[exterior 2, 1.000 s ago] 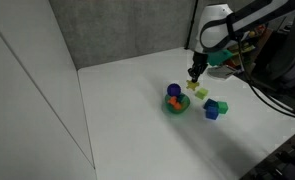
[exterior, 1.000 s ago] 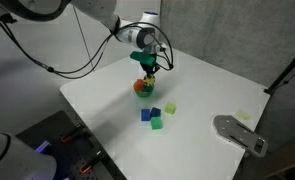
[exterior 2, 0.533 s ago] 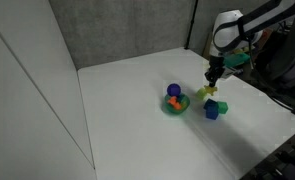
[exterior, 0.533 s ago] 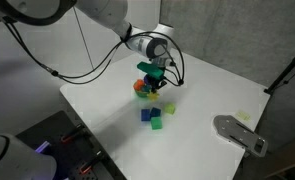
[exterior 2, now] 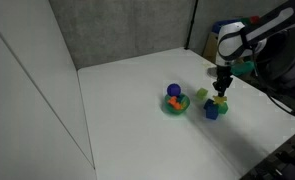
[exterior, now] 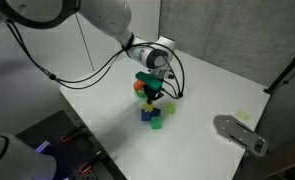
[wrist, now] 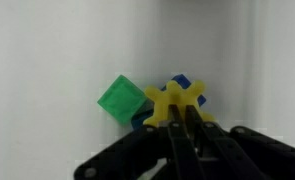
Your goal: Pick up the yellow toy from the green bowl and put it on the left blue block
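Note:
Next, my gripper lets go of the yellow toy on top of the blue block nearer my base [exterior: 146,111] [wrist: 175,104], close to the green cube. The toy is now just above a dark blue block.
My gripper [wrist: 180,120] is shut on the yellow toy [wrist: 173,99], a star-like piece pinched between the two fingertips. I hold it just above a dark blue block [wrist: 195,88], whose edges show behind the toy, next to a green cube [wrist: 120,100]. In both exterior views the gripper [exterior: 153,97] [exterior 2: 222,92] hangs over the cluster of cubes, with a blue block [exterior: 145,115] [exterior 2: 211,111] under it. The green bowl [exterior: 137,88] [exterior 2: 175,106] stands apart from the gripper and holds a blue ball-like toy [exterior 2: 173,90] and a red-orange toy.
A green cube [exterior: 157,123] and a light-green cube [exterior: 170,107] [exterior 2: 200,94] lie by the blue block on the white table [exterior: 217,90]. A grey device [exterior: 239,133] sits at the table's edge. Cables hang from the arm.
The gripper has carried the yellow toy away from the green bowl and over to the cubes, and has come down close above the blue block.

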### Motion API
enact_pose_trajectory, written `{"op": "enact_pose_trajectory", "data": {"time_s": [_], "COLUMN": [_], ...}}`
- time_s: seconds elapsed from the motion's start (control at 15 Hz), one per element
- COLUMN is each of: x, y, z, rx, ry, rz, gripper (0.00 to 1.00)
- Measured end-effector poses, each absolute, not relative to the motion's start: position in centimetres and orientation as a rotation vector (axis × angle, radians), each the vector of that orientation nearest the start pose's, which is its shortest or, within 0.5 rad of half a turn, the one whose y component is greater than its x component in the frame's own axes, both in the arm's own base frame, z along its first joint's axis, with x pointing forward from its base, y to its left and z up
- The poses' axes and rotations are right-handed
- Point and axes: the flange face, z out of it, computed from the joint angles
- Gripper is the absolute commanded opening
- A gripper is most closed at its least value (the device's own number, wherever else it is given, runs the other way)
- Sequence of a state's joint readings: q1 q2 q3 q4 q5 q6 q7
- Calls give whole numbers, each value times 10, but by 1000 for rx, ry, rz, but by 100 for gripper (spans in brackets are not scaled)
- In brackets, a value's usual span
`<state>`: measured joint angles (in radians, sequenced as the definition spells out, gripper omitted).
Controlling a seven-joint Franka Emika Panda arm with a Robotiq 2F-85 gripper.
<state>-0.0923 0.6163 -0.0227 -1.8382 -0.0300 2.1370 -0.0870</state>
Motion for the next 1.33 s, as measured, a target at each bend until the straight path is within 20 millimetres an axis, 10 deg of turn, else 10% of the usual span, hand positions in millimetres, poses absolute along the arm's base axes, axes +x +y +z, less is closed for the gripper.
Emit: {"op": "enact_pose_trajectory", "data": {"time_s": [1.33], "x": [582], "y": [-35], "z": [134], "rx": [-3187], "ry": [-177], "rz": [445], "gripper": [4]}}
